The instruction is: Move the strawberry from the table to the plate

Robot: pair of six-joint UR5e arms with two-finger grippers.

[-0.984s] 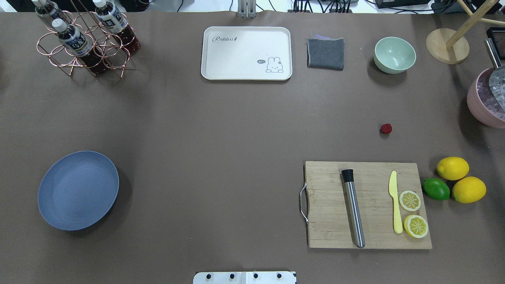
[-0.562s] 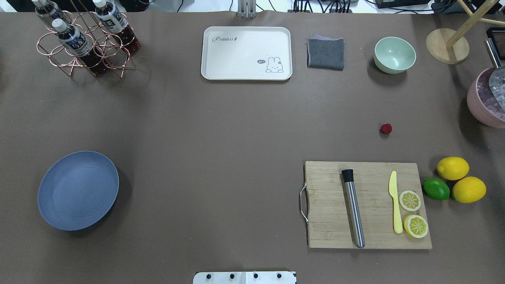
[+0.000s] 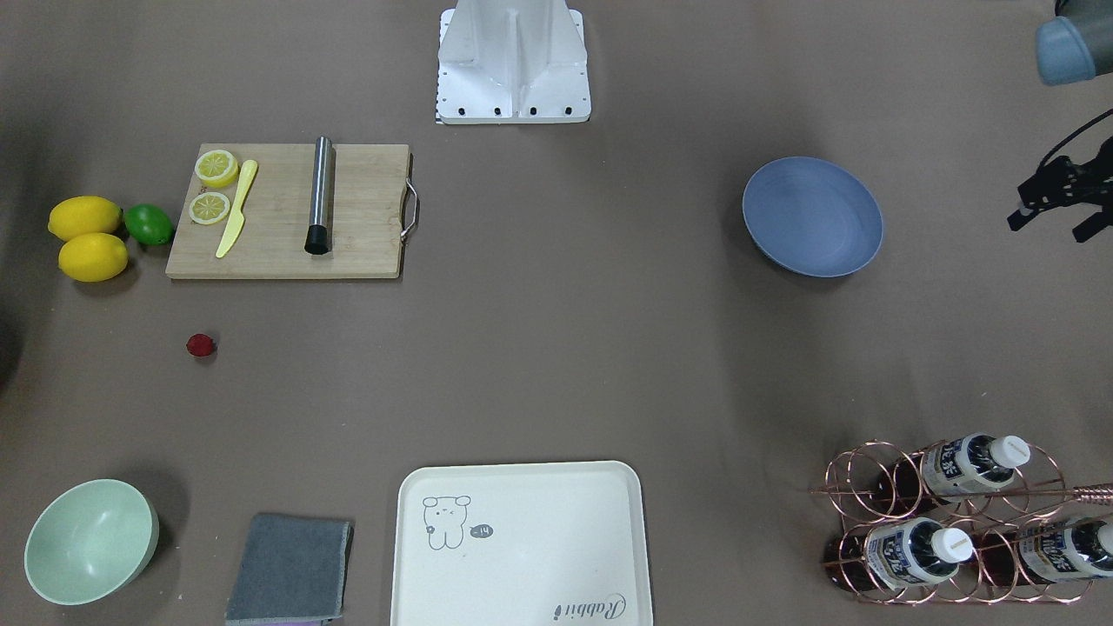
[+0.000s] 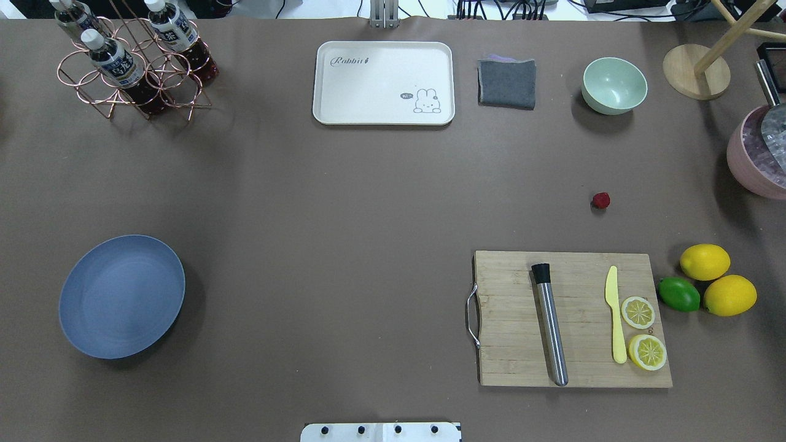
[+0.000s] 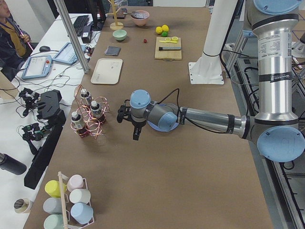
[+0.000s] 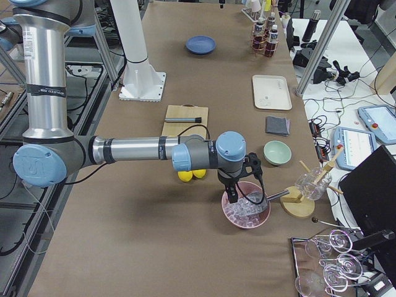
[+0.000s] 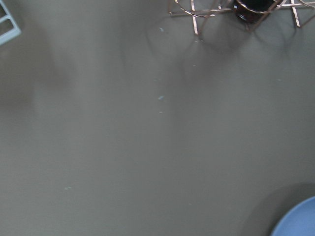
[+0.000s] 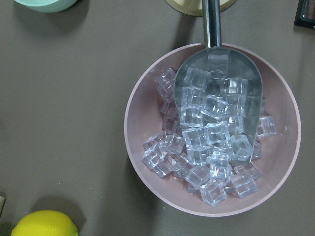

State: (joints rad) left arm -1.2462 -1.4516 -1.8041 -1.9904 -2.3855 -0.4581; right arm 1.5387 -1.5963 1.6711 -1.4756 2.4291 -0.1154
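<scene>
I will close my left gripper on the outer rim [image 3: 880,215] of the blue-grey plate, on the side farthest from the cutting board.
The strawberry [image 4: 601,200] [image 3: 200,345], tiny and dark red, lies alone on the brown table [image 4: 368,202], just beyond the cutting board. The blue-grey plate [image 4: 121,296] [image 3: 812,216] sits empty on the other side, with its rim in the corner of the left wrist view [image 7: 300,221]. My left gripper [image 3: 1048,228] [image 5: 133,131] hovers off the plate's outer side near the bottle rack; its fingers stand apart, open and empty. My right gripper [image 6: 238,192] hangs over the pink ice bowl, far from the strawberry. It is open.
A cutting board [image 4: 509,362] carries a steel muddler, a yellow knife and lemon slices. Two lemons [image 4: 705,261] and a lime [image 4: 678,294] lie beside it. The far edge holds a cream tray [image 4: 383,82], grey cloth [image 4: 507,81], green bowl [image 4: 614,85] and bottle rack [image 4: 132,61]. The pink ice bowl [image 8: 142,98] holds a scoop.
</scene>
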